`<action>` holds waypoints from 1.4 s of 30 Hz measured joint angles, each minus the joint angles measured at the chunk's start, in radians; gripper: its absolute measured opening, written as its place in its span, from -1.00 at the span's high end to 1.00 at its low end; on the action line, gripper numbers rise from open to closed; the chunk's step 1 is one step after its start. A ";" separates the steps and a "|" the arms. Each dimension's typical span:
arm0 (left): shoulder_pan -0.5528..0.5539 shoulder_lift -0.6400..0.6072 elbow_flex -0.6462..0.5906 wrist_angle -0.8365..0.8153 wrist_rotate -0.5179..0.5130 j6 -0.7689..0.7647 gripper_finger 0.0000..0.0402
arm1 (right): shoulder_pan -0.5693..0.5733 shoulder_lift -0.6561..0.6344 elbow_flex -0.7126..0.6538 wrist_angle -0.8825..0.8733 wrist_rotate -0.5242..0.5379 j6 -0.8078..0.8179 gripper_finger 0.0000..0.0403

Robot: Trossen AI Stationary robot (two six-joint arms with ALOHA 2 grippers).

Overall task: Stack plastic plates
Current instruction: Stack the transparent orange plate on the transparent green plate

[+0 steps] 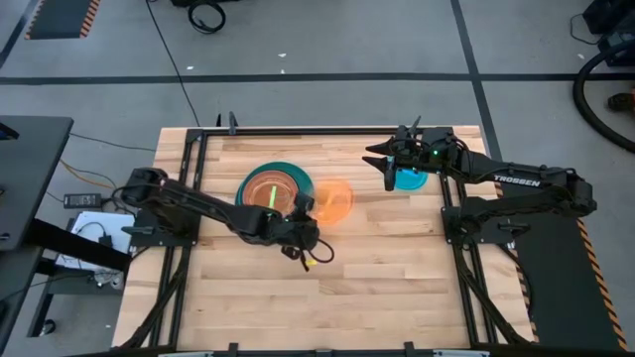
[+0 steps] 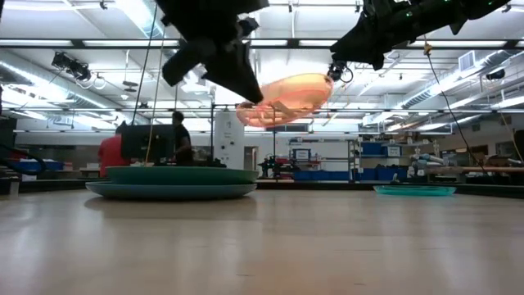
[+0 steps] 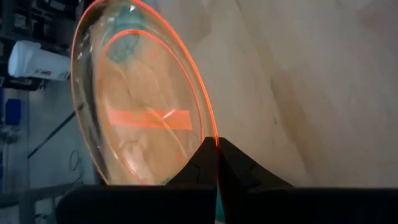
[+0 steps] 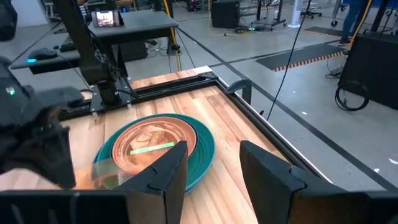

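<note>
Next, I release the translucent orange plate from my left gripper on the brown plate (image 1: 270, 189) at the top of the teal stack.
My left gripper (image 1: 310, 210) is shut on a translucent orange plate (image 1: 334, 199) and holds it in the air just right of the stack, as the low view (image 2: 286, 98) also shows. The stack (image 1: 276, 188) is large teal plates (image 2: 172, 182) resting flat on the table, with a brown plate (image 4: 155, 144) on top that carries a bright green streak. A small cyan plate (image 1: 410, 179) lies flat on the table at far right (image 2: 413, 190). My right gripper (image 1: 381, 165) hovers open beside the cyan plate, high above the table (image 4: 214, 162). My left gripper pinches the orange plate's rim (image 3: 213, 138) on the side nearest the stack, one finger (image 3: 242, 165) on each face. The fingers come slanting down from the table's left. The plate is lifted clear, sticks out rightward from the fingers and tilts slightly (image 2: 315, 82).
Black rails (image 1: 198, 149) frame the table's left, far and right sides. Bare wood lies across the near half of the table (image 1: 327, 297). A person stands in the room beyond the table (image 2: 178, 135).
</note>
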 joint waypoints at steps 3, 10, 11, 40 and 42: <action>-0.010 -0.025 0.000 -0.035 -0.022 -0.022 0.97 | 0.000 0.000 0.000 0.000 0.000 0.000 0.22; -0.022 -0.053 0.000 -0.172 -0.045 -0.128 0.97 | 0.000 0.000 0.000 0.000 0.000 0.000 0.22; -0.020 -0.054 0.001 -0.208 -0.047 -0.159 0.97 | 0.000 0.000 0.000 0.000 0.000 0.000 0.22; 0.022 -0.053 -0.237 -0.431 0.042 -0.727 0.94 | 0.000 0.000 0.000 0.016 0.000 0.003 0.22; 0.029 -0.053 -0.244 -0.405 0.035 -0.713 0.87 | 0.000 0.000 0.000 0.016 0.000 0.003 0.22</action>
